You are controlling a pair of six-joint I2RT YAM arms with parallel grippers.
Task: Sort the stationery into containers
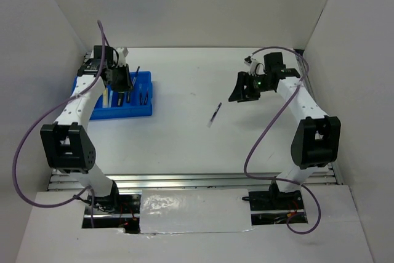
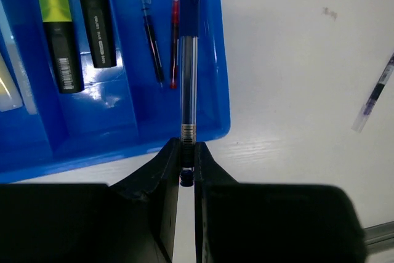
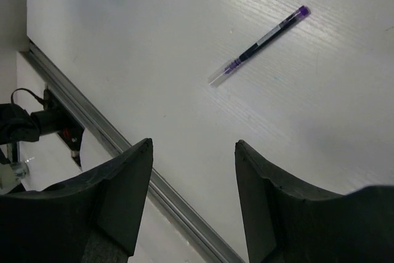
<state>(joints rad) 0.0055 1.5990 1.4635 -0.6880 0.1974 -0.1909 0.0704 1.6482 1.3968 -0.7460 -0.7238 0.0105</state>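
The robot's right gripper should next close on the dark body [image 1: 213,116] [image 3: 250,51] of the purple pen, between the pen's white label and its clear end.
The bright blue divided tray [image 1: 145,108] stands at the table's left. My left gripper [image 2: 186,152] hovers at its near right corner, shut on the end of a blue pen [image 2: 188,60] that points out over the rightmost compartment. In that compartment lie a red pen [image 2: 175,44] and a clear dark-tipped pen [image 2: 149,29]. One compartment to the left holds a yellow-capped highlighter [image 2: 58,38] and an orange-capped one [image 2: 95,16]. A pale bar [image 2: 9,87] shows at the far left. A purple pen [image 3: 258,44] lies alone mid-table [image 1: 214,114]. My right gripper [image 3: 194,146] hangs open above the table, to that pen's right, with nothing between its fingers.
A metal rail [image 3: 123,146] runs along the table's near edge. White walls close in the left, back and right sides. Purple cables loop from both arms. A shiny sheet [image 1: 194,212] lies between the arm bases.
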